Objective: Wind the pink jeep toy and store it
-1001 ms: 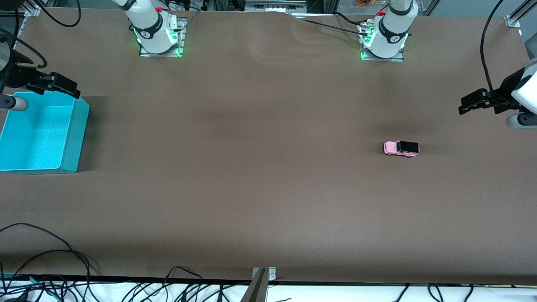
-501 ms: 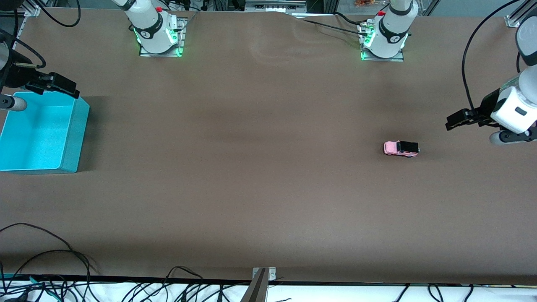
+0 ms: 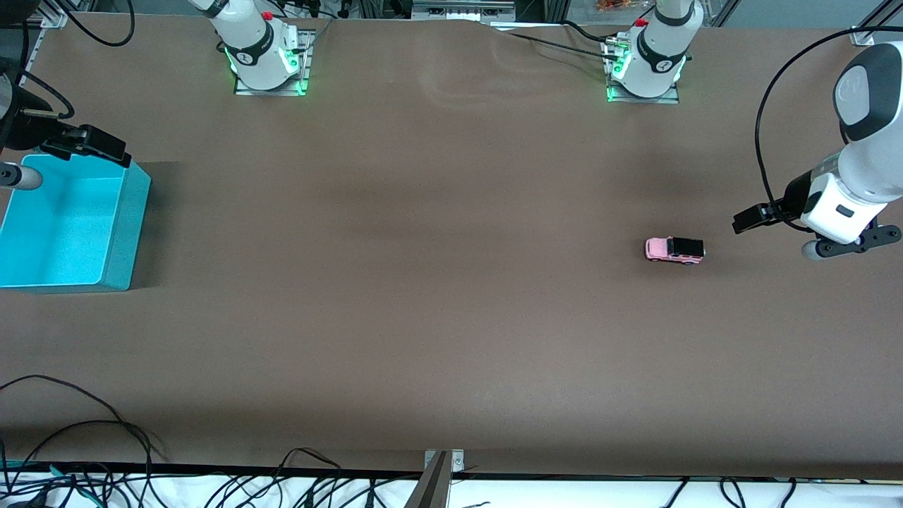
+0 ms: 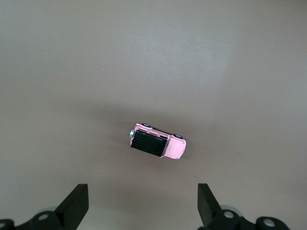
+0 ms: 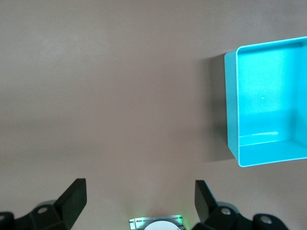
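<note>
Next, my left gripper closes across the black roof (image 3: pixel 686 247) (image 4: pixel 149 143) of the pink toy jeep. It will hold the roof's two long sides and leave the pink hood free.
The pink jeep toy (image 3: pixel 674 250), with a black roof, stands alone on the brown table toward the left arm's end. It also shows in the left wrist view (image 4: pixel 157 143), ahead of the fingers and between their lines. My left gripper (image 3: pixel 749 219) is open and empty, over bare table beside the jeep, with a clear gap to it; its gripper (image 4: pixel 143 203) shows wide apart. My right gripper (image 3: pixel 86 143) is open and empty over bare table beside the turquoise bin (image 3: pixel 132 226). The right gripper (image 5: pixel 139 199) views the empty bin (image 5: pixel 231 105).
The two arm bases (image 3: pixel 267 56) (image 3: pixel 645 63) stand along the table's edge farthest from the front camera. Cables (image 3: pixel 85 451) and a metal bracket (image 3: pixel 441 466) lie along the nearest edge. Brown table (image 3: pixel 423 282) stretches between bin and jeep.
My left gripper has come down and moved toward the jeep from the table's end. The right gripper has barely shifted beside the bin. The jeep has not moved.
</note>
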You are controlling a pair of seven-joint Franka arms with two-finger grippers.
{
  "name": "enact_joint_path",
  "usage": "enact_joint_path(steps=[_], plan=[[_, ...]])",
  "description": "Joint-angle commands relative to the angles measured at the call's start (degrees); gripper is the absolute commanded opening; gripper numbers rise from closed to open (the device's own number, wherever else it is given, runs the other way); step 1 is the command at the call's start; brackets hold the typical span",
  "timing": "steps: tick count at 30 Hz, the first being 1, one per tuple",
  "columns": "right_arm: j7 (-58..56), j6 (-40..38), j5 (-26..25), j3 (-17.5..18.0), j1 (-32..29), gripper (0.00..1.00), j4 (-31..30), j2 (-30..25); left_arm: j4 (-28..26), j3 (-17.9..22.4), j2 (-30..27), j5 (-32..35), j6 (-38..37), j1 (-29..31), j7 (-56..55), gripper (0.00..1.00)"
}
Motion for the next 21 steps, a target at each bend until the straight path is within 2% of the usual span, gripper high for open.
enact_joint_path(steps=[1, 11, 14, 21], plan=[[-0.6, -1.5, -1.0, 0.0, -0.3, 1.0, 2.0, 0.8, -1.9, -0.5, -0.7, 1.4, 1.5, 1.3, -1.9, 1.0], [-0.6, -1.5, -1.1, 0.0, -0.3, 1.0, 2.0, 0.8, -16.2, -1.0, -3.4, 1.4, 17.2, 1.6, -11.7, 1.0], [-0.7, -1.5, -1.1, 0.1, -0.3, 1.0, 2.0, 0.7, -18.1, -0.9, -2.9, 1.4, 20.1, 1.9, -13.2, 1.0], [-0.6, -1.6, -1.1, 0.1, -0.3, 1.0, 2.0, 0.8, -18.2, -0.9, -0.4, 1.4, 21.8, 2.3, -22.2, 1.0]])
